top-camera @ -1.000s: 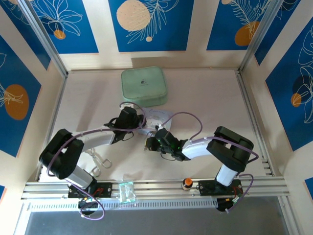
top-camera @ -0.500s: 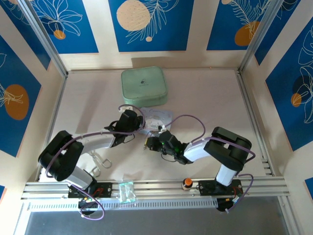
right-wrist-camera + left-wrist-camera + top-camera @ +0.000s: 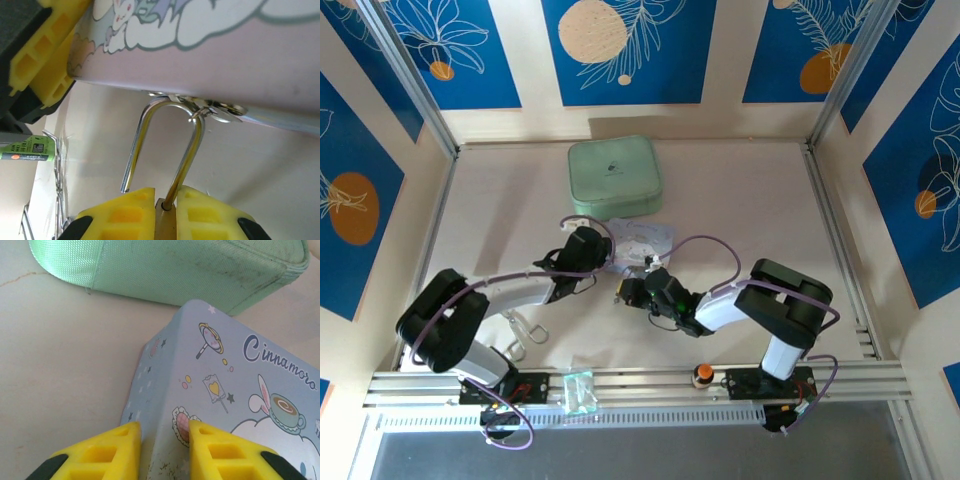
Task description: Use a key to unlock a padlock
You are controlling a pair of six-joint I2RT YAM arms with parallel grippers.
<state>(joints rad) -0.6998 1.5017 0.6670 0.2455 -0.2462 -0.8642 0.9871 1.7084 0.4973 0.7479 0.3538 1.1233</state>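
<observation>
My left gripper will grip wider across the lid's corner (image 3: pixel 174 461), as it pinches just the tin's edge, before my right gripper pulls the shackle out of the hasp.
The brass padlock (image 3: pixel 167 222) is pinched between the yellow fingers of my right gripper (image 3: pixel 166 192). Its silver shackle (image 3: pixel 187 150) stands open, one leg free of the body, and hooks through the hasp (image 3: pixel 210 106) of the pale blue tin (image 3: pixel 240 55). My left gripper (image 3: pixel 165 427) is shut on a corner of that tin (image 3: pixel 225 390), one finger on the side wall and one on the lid. From above, the left gripper (image 3: pixel 605 256) and right gripper (image 3: pixel 624 290) meet at the tin (image 3: pixel 642 243). The key is out of view.
A mint green pouch (image 3: pixel 613 177) lies just behind the tin, close to my left fingers (image 3: pixel 165 265). A silver wire clip (image 3: pixel 515 330) lies near the left arm. An orange-topped knob (image 3: pixel 702 375) and a clear packet (image 3: pixel 578 390) sit on the front rail.
My left jaws have narrowed onto the tin's corner and moved a little to the front left. The right gripper, still holding the padlock, has barely shifted.
</observation>
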